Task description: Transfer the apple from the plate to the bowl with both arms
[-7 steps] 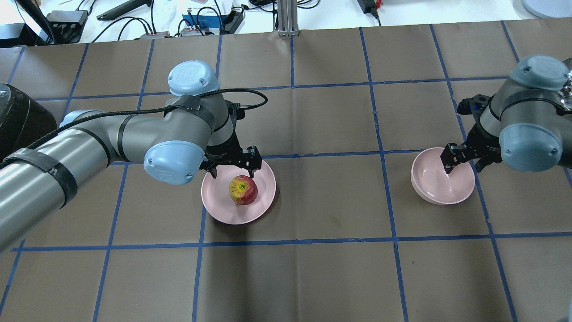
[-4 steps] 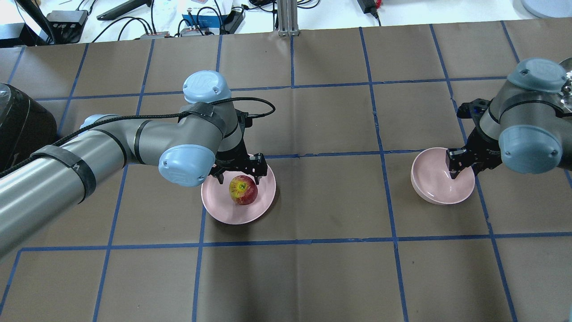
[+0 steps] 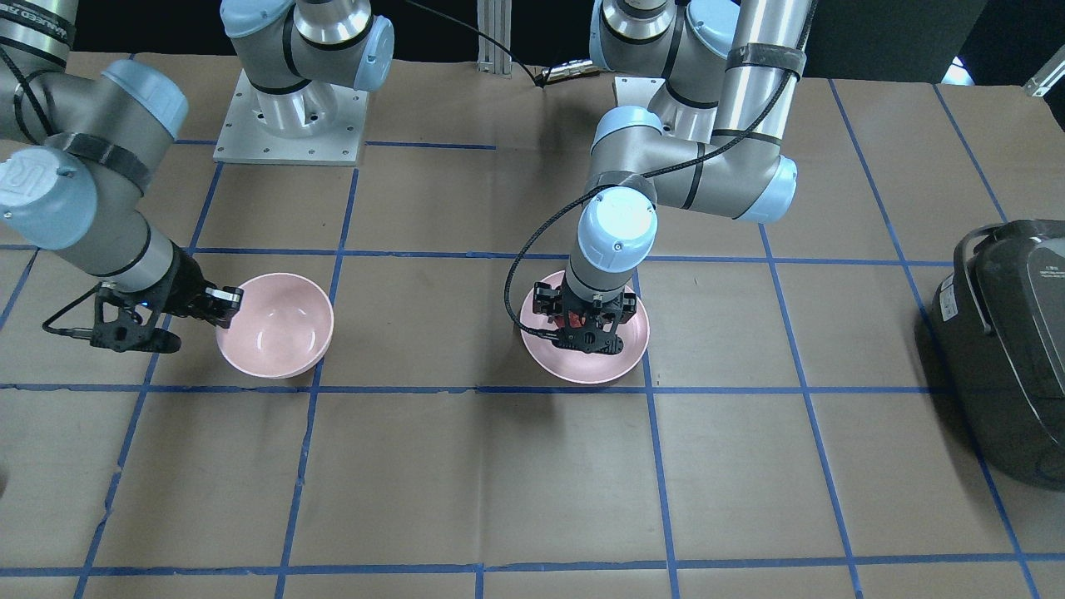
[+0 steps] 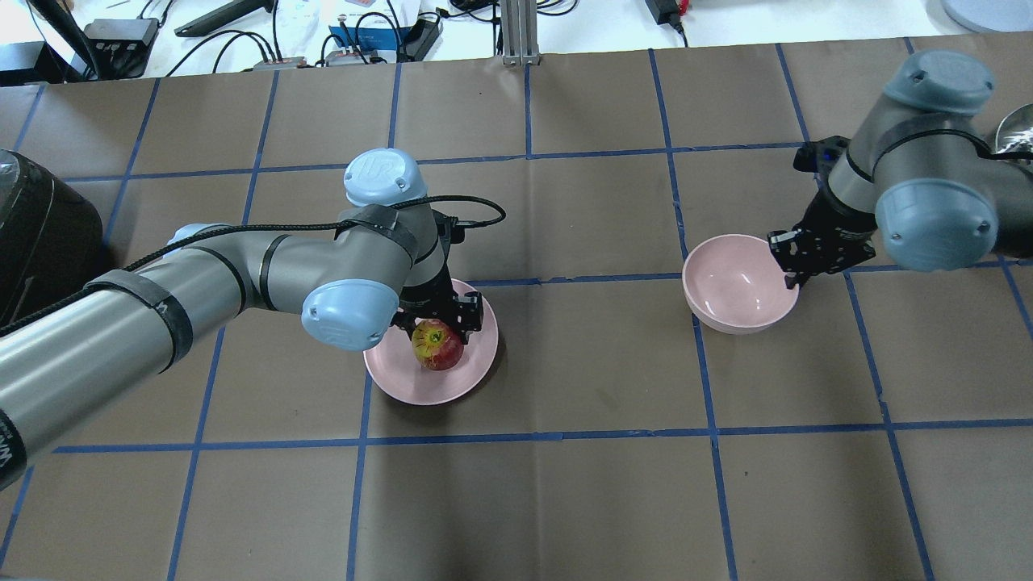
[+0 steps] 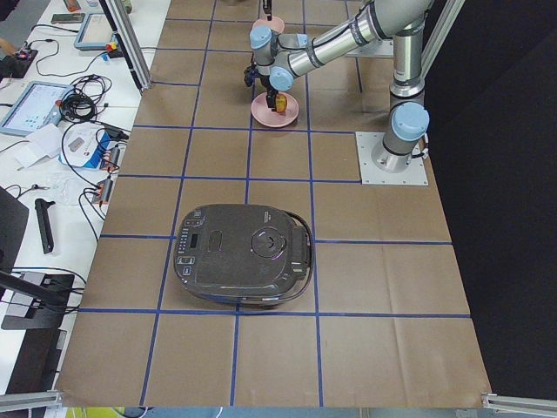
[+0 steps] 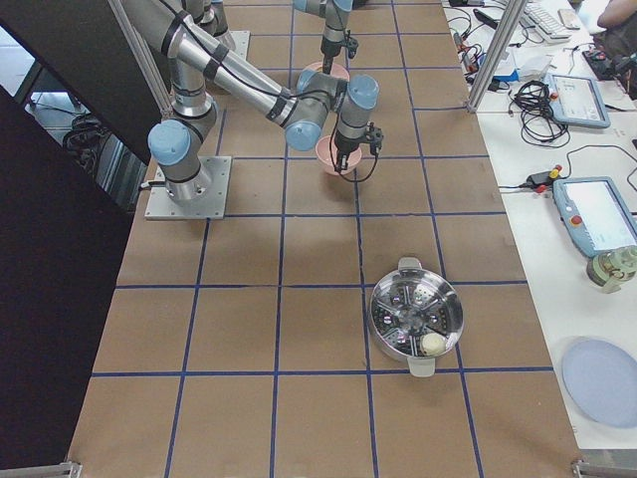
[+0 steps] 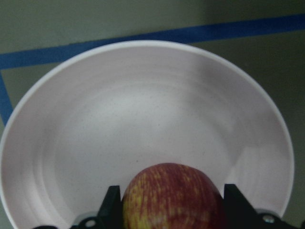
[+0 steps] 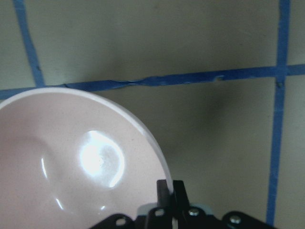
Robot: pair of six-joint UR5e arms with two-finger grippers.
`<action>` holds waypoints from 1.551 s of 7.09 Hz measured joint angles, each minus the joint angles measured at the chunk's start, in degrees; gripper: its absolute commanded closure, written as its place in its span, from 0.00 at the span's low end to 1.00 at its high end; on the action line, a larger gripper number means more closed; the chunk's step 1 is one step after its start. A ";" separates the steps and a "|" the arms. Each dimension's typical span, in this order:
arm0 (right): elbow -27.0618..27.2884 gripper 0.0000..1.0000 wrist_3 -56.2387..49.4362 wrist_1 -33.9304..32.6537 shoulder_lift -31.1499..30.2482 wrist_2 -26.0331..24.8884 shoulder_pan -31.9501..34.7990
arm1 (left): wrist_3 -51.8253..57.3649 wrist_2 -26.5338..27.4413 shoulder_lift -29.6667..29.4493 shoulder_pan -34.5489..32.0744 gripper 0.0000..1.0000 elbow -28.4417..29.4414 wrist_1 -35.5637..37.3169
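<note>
I need to let go of the apple with my left gripper inside the deep pink bowl, not over the bare table (image 3: 389,334) next to the pink plate.
The red and yellow apple (image 4: 438,345) sits on the flat pink plate (image 4: 452,383). My left gripper (image 4: 438,331) is down over it, closed, with one finger on each side of the apple (image 7: 171,198), pressed against its skin. The plate's bare floor (image 7: 143,119) fills the left wrist view. In the front-facing view the gripper (image 3: 582,329) hides nearly all of the apple. My right gripper (image 4: 789,274) is shut on the near right rim of the deep pink bowl (image 4: 738,282). The right wrist view shows its fingers pinched on the bowl's rim (image 8: 71,157).
A dark rice cooker (image 4: 32,226) stands at the table's left end. A steel steamer pot (image 6: 416,317) stands at the right end. Blue tape lines grid the brown table. Cables and devices lie beyond the far edge.
My left gripper has come down from behind the apple to straddle it. My right gripper has shut on the bowl's rim and moved the bowl left, toward the plate, and farther back.
</note>
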 measured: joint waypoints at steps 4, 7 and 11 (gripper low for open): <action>-1.57 0.94 12.13 -0.40 2.20 4.55 9.97 | -0.48 0.09 1.07 0.02 0.49 1.20 -0.09; -0.73 0.00 17.10 -0.48 2.49 4.67 12.49 | -2.51 0.13 1.81 0.06 0.49 7.52 -5.87; -7.26 0.00 20.32 0.83 1.71 2.24 11.96 | -9.89 -0.65 1.05 -1.37 0.49 12.28 -10.06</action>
